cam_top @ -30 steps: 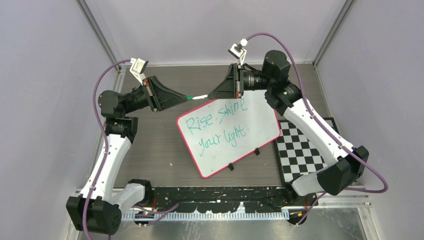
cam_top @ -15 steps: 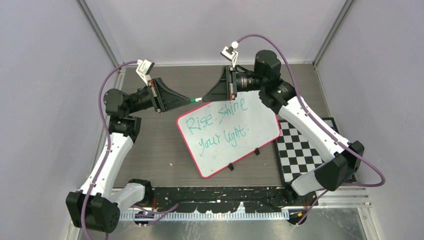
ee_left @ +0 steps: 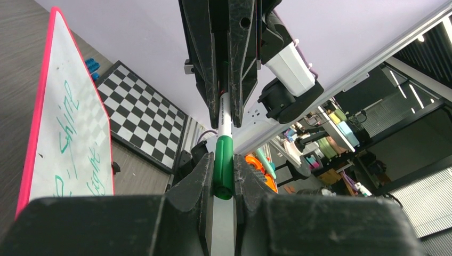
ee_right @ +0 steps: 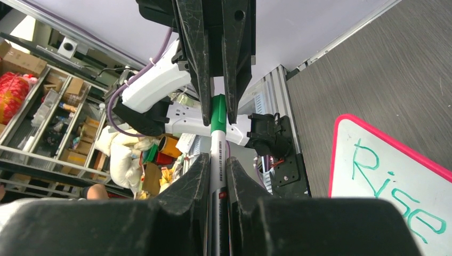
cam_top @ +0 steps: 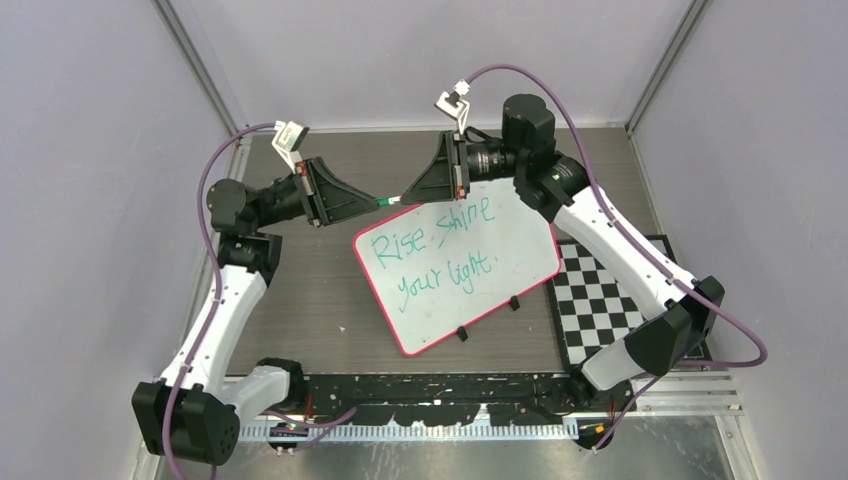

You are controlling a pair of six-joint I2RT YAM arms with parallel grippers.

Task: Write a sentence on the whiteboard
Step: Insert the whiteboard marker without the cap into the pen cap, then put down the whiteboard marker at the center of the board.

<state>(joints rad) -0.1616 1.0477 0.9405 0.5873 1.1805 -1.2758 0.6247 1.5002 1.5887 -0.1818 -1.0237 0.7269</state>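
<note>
The robot's left gripper needs to let go of the marker, now held above the table behind the whiteboard, on the bare table [cam_top: 301, 254] beside the whiteboard, opposite the checkerboard mat.
The whiteboard [cam_top: 455, 290] lies tilted on the table, pink-rimmed, and carries the teal sentence [cam_top: 435, 248] "Rise, shine your light" in two lines. Behind its far left corner, above the table, my two grippers meet tip to tip. My left gripper [cam_top: 374, 203] is shut on the green cap [ee_left: 224, 165] of a marker. My right gripper [cam_top: 406, 195] is shut on the white marker barrel [ee_right: 217, 154]. The cap [ee_right: 218, 114] sits on the barrel's end between the two. The whiteboard's edge also shows in the left wrist view [ee_left: 64, 122] and the right wrist view [ee_right: 384, 176].
A black-and-white checkerboard mat [cam_top: 600, 300] lies right of the whiteboard, partly under my right arm. Small black clips [cam_top: 463, 332] sit on the board's near edge. Grey walls close the cell at the back and on both sides.
My right gripper has moved left toward the left gripper, and the stretch of marker showing between them has shortened. The left arm shifted slightly right. The board and its writing have not changed.
</note>
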